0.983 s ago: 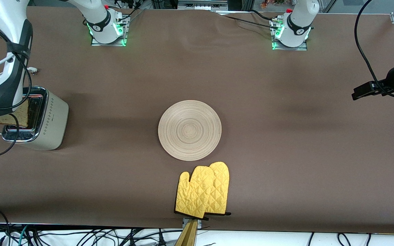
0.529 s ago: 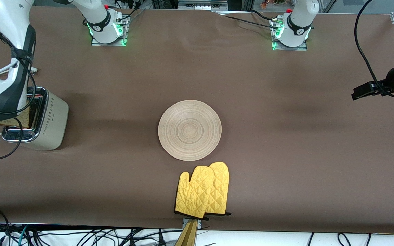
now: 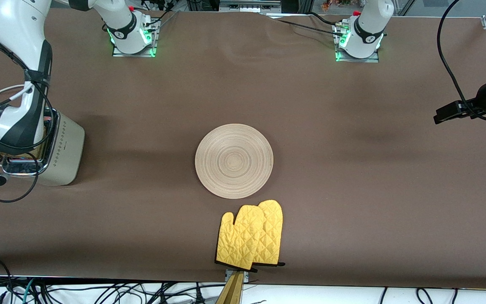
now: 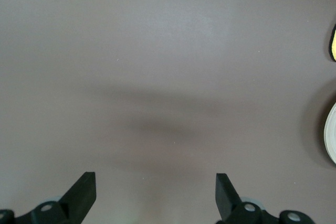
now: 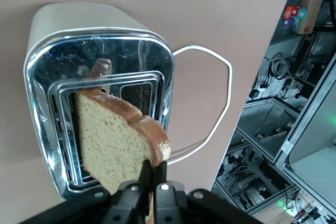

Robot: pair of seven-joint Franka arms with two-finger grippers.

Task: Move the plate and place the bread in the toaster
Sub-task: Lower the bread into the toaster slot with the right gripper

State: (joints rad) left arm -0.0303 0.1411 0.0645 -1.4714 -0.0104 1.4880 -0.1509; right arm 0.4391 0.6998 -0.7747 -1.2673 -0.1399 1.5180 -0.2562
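The robot's right gripper will release the bread, now hanging over the toaster's slots, in the toaster slot farther from the white cord (image 3: 22, 155) (image 5: 93, 135).
The bread (image 5: 113, 145), a speckled tan slice with a brown crust, hangs edge-down over the slots in the toaster's (image 5: 68, 19) chrome top. My right gripper (image 5: 154, 170) is shut on the slice's crust edge. In the front view the right arm covers the slice above the cream toaster (image 3: 63, 147), which stands at the right arm's end of the table. The round wooden plate (image 3: 234, 161) lies flat mid-table with nothing on it. My left gripper (image 4: 155, 187) waits open over bare cloth at the left arm's end, holding nothing. The plate's rim (image 4: 331, 132) shows in the left wrist view.
Two yellow oven mitts lie just nearer the front camera than the plate. The toaster's white cord (image 5: 220, 103) loops on the cloth beside it. Brown cloth (image 3: 352, 190) covers the table.
The right arm has shifted over the toaster with the bread, which the arm now covers in the front view. The left arm, plate and mitts have not moved.
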